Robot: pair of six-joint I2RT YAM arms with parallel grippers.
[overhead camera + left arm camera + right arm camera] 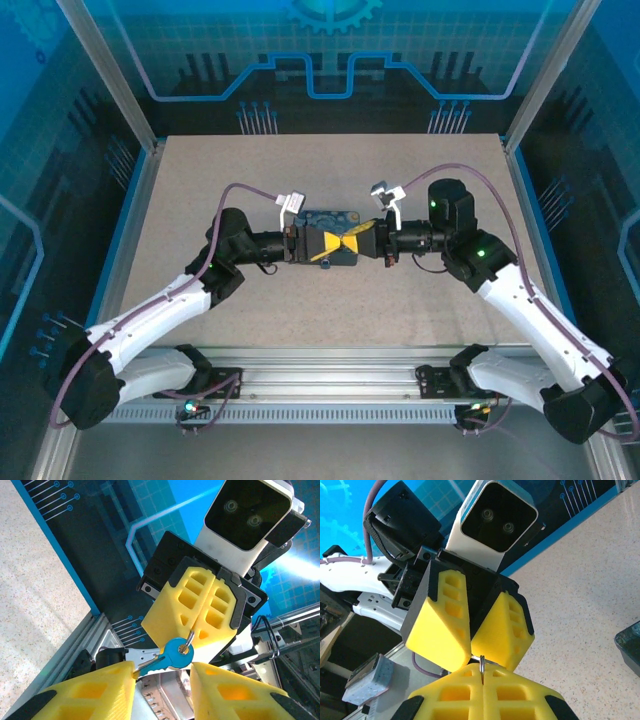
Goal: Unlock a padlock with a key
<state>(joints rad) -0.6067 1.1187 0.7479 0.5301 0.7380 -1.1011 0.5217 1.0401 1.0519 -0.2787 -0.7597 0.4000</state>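
Observation:
The key's blade slants across my open left gripper with its tip against one finger, so my left gripper should take the metal ring (pixel 190 638) beside the key's head.
A key (pixel 175 655) with a blue head and a silver blade hangs from a thin metal ring (pixel 189 641). My right gripper (pixel 193 632) is shut on that ring (pixel 482 669), seen edge-on at its fingertips (pixel 482 680). The key lies across the gap of my open left gripper (pixel 162 672), and its tip touches one yellow finger (pixel 112 682). The two grippers meet tip to tip above the table, left gripper (pixel 330 244) facing right gripper (pixel 362 243). I cannot pick out the padlock. A blurred bluish-grey block (pixel 367 680) may be it, but I cannot tell.
A dark blue box (pixel 328 218) lies on the speckled table just behind the joined grippers; its edge (pixel 627 650) shows in the right wrist view. The aluminium rail (pixel 320 358) runs along the near edge. Frame posts and blue walls enclose the table.

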